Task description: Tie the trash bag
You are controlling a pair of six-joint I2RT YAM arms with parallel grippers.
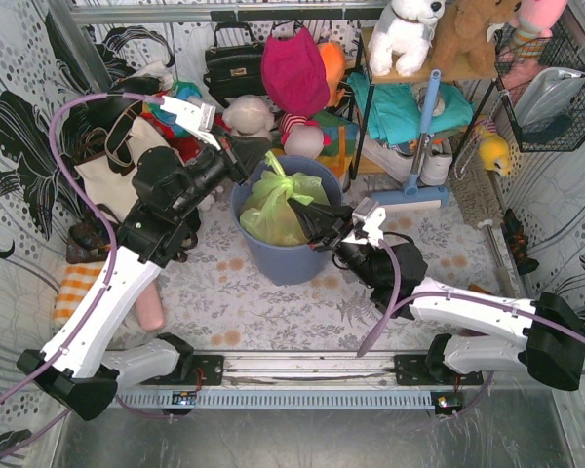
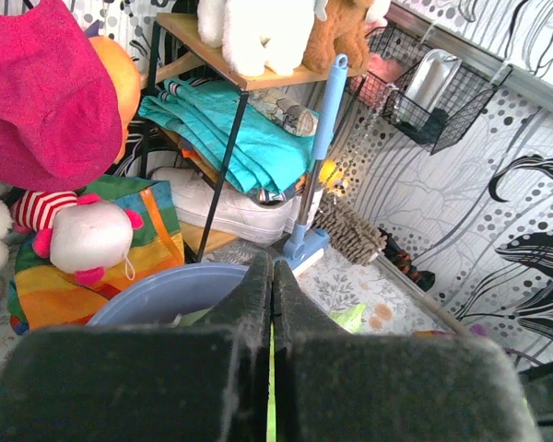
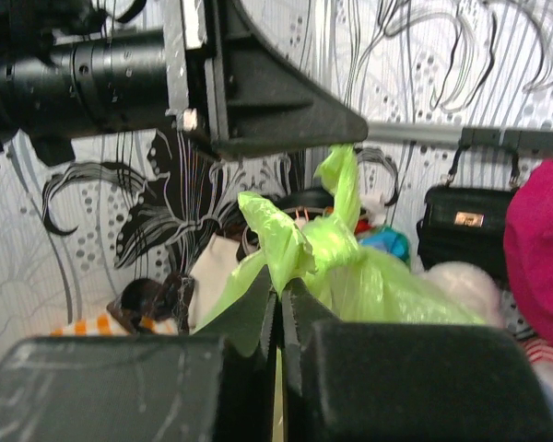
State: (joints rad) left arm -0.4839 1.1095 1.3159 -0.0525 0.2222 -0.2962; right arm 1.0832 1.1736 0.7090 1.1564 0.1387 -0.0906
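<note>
My left gripper holds only the upper ear's tip, so it should open and regrip closer to the knot [image 1: 278, 171] before pulling the knot tight.
The trash bag [image 1: 271, 207] is light green and sits in the blue-grey bin [image 1: 283, 261] at the table's centre. Its top is gathered into two ears with a knot between them. My left gripper [image 1: 252, 158] is shut on the upper ear; a thin green strip shows between its closed fingers in the left wrist view [image 2: 272, 269]. My right gripper [image 1: 317, 220] is shut on the other ear at the bag's right side. The right wrist view shows its jaws [image 3: 281, 296] pinching green plastic, the bag [image 3: 392, 285] behind, and the left gripper [image 3: 348, 131] above holding the raised ear.
Behind the bin are a black handbag [image 1: 234, 66], a red hat [image 1: 294, 70] and stuffed toys [image 1: 249, 115]. A shelf with teal towels [image 1: 405, 107] and a blue-handled squeegee [image 1: 417, 190] stand at the back right. A white tote bag [image 1: 112, 171] lies left.
</note>
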